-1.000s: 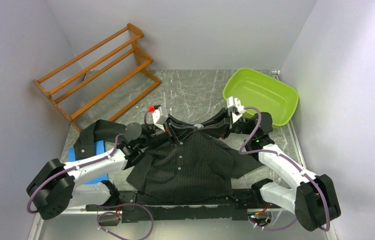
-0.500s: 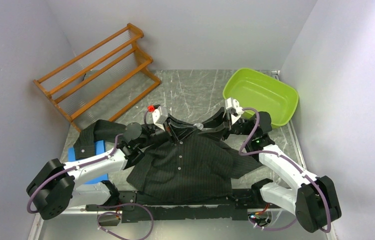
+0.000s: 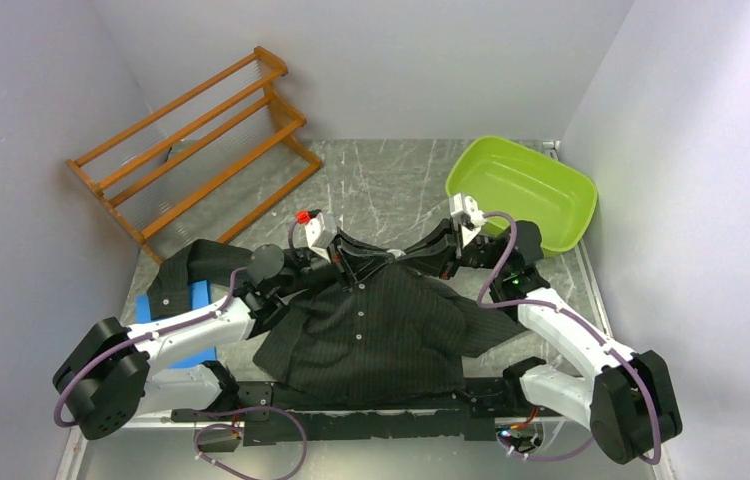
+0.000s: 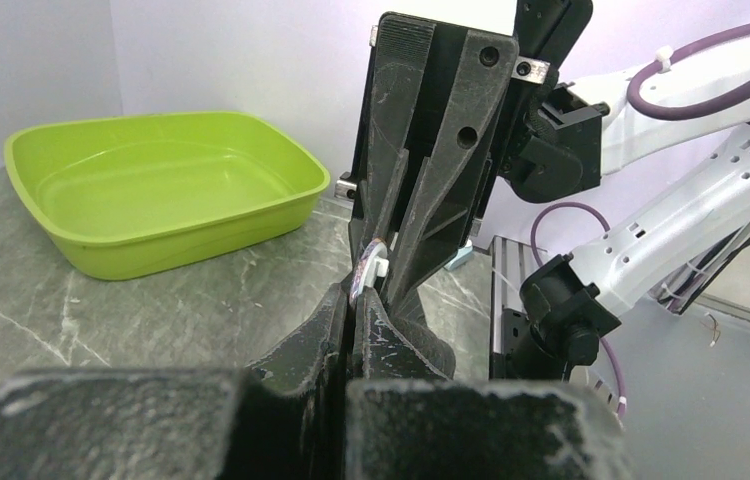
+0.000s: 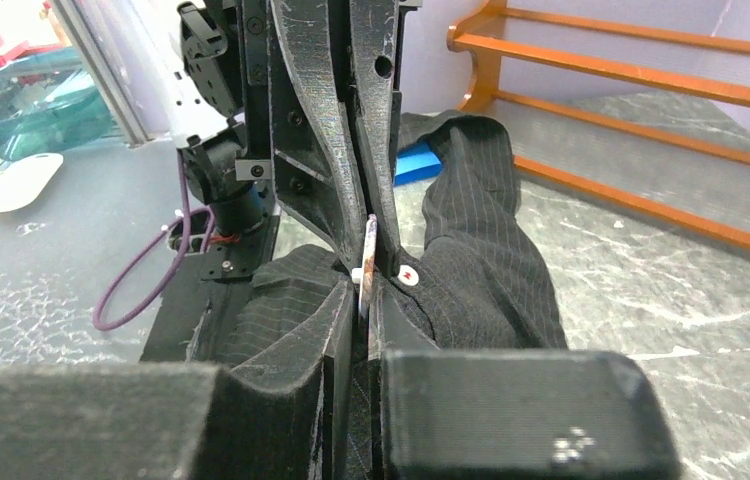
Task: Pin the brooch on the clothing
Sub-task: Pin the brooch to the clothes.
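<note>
The robot's left gripper needs to release the brooch on the shirt's lower front, close by the lowest visible button (image 3: 378, 358).
The clothing (image 3: 371, 330), a black pinstriped shirt, lies flat between the two arms with its collar at the far side. Both grippers meet nose to nose over the collar. The brooch (image 5: 367, 250), a thin pale disc seen edge-on, stands between their tips, also visible as the brooch (image 4: 368, 270) in the left wrist view. My left gripper (image 4: 361, 295) is shut on its one edge, and my right gripper (image 5: 361, 292) is shut on the opposite edge, with shirt fabric (image 5: 471, 230) bunched just beside it. A small white shirt button (image 5: 408, 275) sits on the fabric next to the brooch.
A lime-green tub (image 3: 551, 195) stands at the back right, close behind the right wrist. A wooden rack (image 3: 191, 150) leans at the back left. A blue block (image 3: 176, 310) lies under the left arm and shirt sleeve. Grey walls close in on both sides.
The right gripper's jaws have come together on the brooch, and its wrist has shifted slightly. The left arm and the shirt have stayed put.
</note>
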